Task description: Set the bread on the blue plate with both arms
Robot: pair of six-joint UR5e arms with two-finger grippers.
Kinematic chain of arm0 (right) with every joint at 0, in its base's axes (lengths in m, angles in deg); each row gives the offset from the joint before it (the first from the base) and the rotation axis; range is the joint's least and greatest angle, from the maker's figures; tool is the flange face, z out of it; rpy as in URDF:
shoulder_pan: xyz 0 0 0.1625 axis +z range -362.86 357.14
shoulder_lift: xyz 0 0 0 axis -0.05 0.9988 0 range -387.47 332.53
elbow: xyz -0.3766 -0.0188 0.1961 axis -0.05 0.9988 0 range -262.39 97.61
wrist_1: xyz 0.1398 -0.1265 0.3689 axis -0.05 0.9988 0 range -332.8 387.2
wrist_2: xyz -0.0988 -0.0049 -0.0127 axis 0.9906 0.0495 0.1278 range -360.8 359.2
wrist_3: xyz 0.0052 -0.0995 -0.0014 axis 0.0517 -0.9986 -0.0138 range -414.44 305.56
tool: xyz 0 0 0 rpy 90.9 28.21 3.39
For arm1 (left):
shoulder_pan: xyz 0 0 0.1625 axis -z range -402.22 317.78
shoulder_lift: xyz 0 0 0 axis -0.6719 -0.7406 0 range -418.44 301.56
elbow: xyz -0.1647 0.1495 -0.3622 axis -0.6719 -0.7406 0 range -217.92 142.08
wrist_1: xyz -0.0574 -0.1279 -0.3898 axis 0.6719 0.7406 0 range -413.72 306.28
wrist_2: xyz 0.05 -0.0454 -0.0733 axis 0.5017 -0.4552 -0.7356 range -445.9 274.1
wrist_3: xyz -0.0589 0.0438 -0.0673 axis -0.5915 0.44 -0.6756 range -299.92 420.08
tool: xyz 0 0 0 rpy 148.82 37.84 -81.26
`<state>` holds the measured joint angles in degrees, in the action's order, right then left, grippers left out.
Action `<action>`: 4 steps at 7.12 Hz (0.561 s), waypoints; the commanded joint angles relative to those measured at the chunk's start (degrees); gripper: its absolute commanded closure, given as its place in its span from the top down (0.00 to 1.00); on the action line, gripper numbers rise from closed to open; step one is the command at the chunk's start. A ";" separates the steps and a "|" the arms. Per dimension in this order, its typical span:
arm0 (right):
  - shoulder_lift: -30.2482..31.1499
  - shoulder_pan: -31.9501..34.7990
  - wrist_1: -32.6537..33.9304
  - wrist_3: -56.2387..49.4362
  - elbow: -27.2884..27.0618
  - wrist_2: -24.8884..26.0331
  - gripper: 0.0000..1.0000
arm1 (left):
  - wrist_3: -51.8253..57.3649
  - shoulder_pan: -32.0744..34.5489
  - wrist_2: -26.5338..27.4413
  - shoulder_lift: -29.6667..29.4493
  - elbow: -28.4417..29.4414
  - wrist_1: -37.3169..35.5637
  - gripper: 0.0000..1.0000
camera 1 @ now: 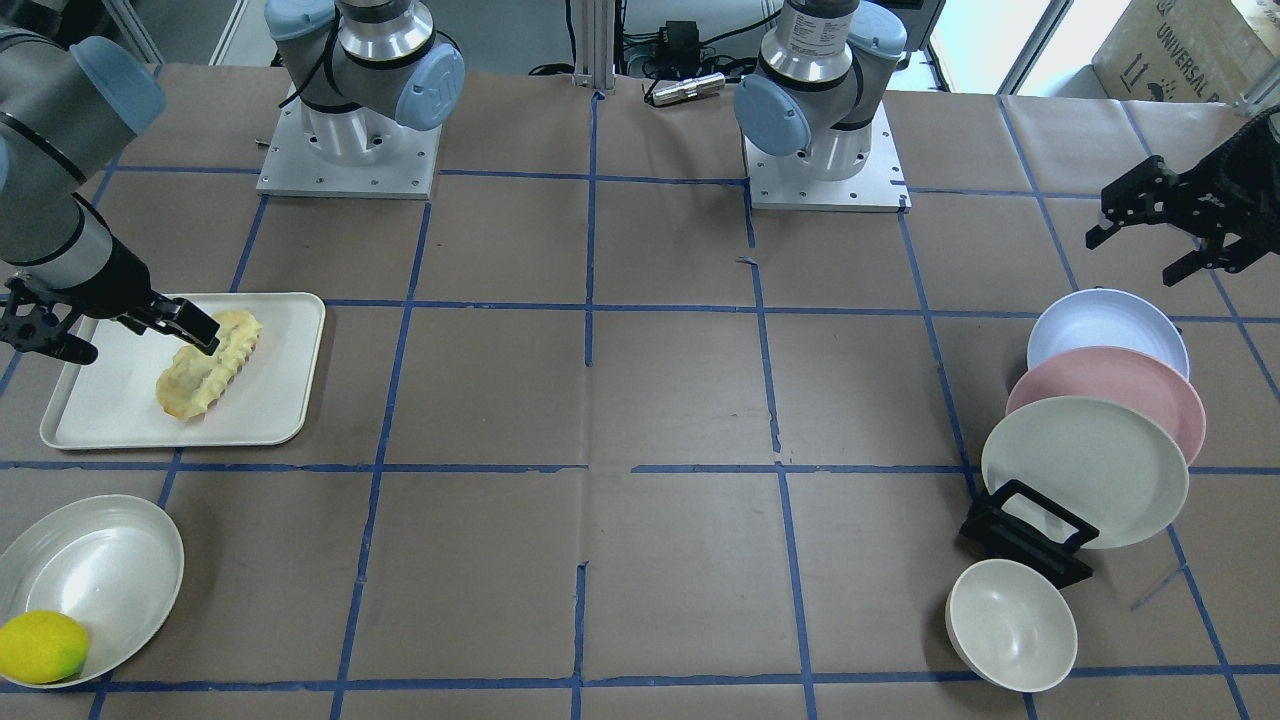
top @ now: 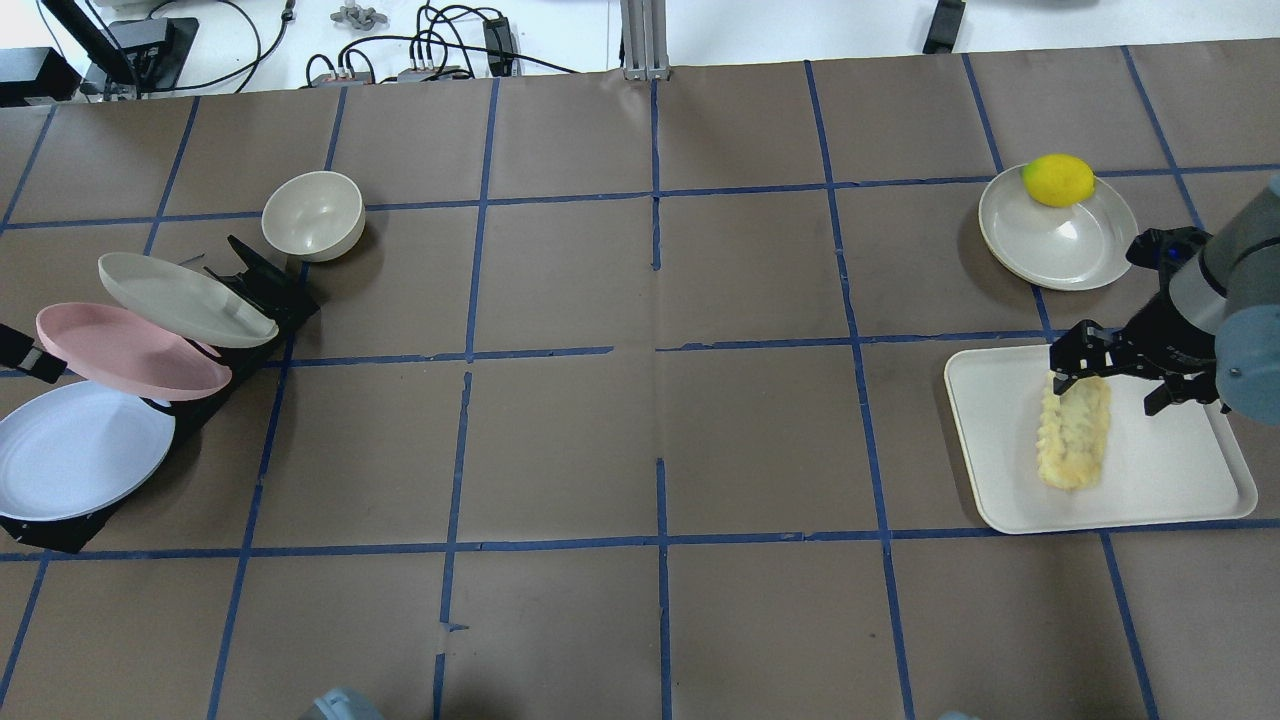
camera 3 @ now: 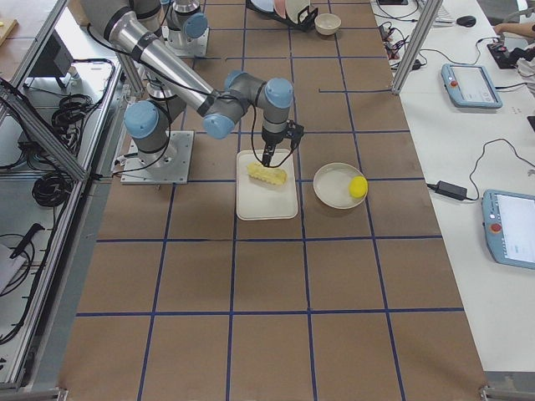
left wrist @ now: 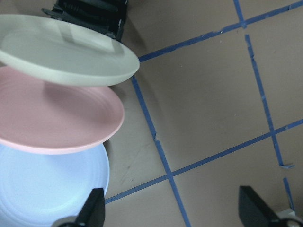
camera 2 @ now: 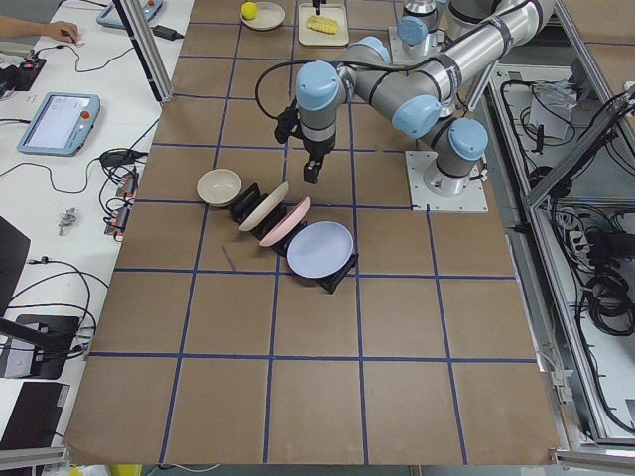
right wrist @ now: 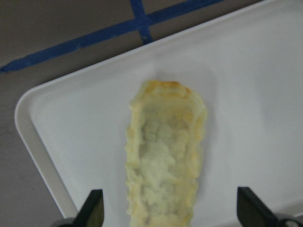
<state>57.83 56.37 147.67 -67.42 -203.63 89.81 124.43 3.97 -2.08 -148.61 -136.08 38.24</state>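
The robot's left gripper will next go to the blue plate's rim (camera 1: 1182, 346) and close there, on the side facing away from the white tray.
The bread (camera 1: 210, 378) lies on a white tray (camera 1: 270, 400); it also shows in the overhead view (top: 1075, 432) and the right wrist view (right wrist: 163, 161). My right gripper (top: 1112, 380) is open and empty, hovering over the bread's far end, one finger on each side in the right wrist view (right wrist: 173, 213). The blue plate (camera 1: 1100, 325) leans in a black rack, the nearest plate to the robot (top: 70, 450). My left gripper (camera 1: 1135, 258) is open and empty, above and just behind the blue plate (left wrist: 42, 189).
A pink plate (camera 1: 1120, 385) and an off-white plate (camera 1: 1085, 470) lean in the same rack (camera 1: 1030, 535). A small bowl (camera 1: 1010, 625) stands beside it. A lemon (camera 1: 42, 647) rests in an off-white dish (camera 1: 110, 570) near the tray.
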 commanded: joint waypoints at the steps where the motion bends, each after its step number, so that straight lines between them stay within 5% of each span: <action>1: -1.89 -1.67 0.73 -0.21 -0.40 -0.17 1.00 | 2.89 -4.95 -0.32 -6.82 1.47 -0.20 1.00; 4: -4.62 -0.62 3.98 1.62 -1.80 0.01 0.99 | 5.35 -7.95 -3.39 -17.29 5.06 -2.14 1.00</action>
<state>53.64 55.18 151.05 -66.90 -204.70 90.06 129.22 -3.40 -4.86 -162.11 -133.28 36.56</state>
